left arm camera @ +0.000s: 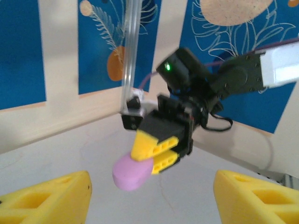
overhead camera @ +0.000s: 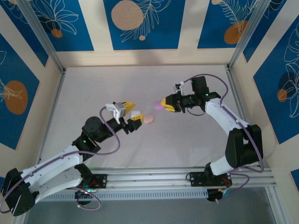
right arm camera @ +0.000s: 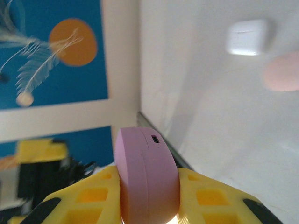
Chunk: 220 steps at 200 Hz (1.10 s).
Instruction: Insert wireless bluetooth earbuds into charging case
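I will release the lilac charging case from my right gripper on the table (overhead camera: 162, 123) beside the peach case, at a spot away from the white case.
My right gripper (overhead camera: 164, 104) is shut on a lilac charging case (overhead camera: 158, 107), holding it above the table's middle. In the right wrist view the closed lilac charging case (right arm camera: 147, 182) stands edge-on between the yellow fingers (right arm camera: 93, 200), its port facing up. My left gripper (overhead camera: 131, 111) is open, its yellow fingers (left arm camera: 46, 198) wide apart with nothing between them. It faces the right gripper (left arm camera: 154, 151) and the lilac case (left arm camera: 133, 170). A white case (overhead camera: 136, 113) lies at the left fingertips. The earbuds are out of view.
A peach case (overhead camera: 148, 119) lies on the pale table (overhead camera: 93, 93) just right of the white case. Both also appear blurred in the right wrist view: the white case (right arm camera: 247, 37) and the peach case (right arm camera: 282, 72). Metal frame posts and patterned walls enclose the table.
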Motion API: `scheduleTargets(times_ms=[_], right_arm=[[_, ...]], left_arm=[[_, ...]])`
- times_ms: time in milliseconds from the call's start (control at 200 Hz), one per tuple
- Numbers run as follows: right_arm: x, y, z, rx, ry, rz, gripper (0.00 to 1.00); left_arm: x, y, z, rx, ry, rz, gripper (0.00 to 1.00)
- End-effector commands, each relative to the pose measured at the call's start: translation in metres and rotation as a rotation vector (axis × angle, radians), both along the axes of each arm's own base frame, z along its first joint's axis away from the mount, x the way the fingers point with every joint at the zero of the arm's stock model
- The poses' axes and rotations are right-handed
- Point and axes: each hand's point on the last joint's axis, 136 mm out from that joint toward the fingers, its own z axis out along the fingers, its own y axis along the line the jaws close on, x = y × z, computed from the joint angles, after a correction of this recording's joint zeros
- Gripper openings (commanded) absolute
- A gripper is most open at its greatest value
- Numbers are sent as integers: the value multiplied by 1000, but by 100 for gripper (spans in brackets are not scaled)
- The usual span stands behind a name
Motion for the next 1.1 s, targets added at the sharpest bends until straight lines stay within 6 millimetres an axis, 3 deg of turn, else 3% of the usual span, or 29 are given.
scheduleTargets(times_ms=[0, 180, 465, 970, 1095], right_arm=[[3, -11, -51, -113, 113, -66, 13], [6, -13, -97, -196, 201, -76, 14], [6, -5, -140, -272, 256, -52, 17], [-2, -15, -175, -380, 302, -56, 25], [-4, -18, -176, -397, 307, -57, 33]], left_arm=[[5, 12, -2, 18, 6, 77, 70], [7, 14, -4, 24, 16, 92, 71], [7, 11, -5, 31, 30, 78, 72], [7, 9, -6, 30, 39, 73, 72], [8, 9, -6, 30, 40, 73, 72]])
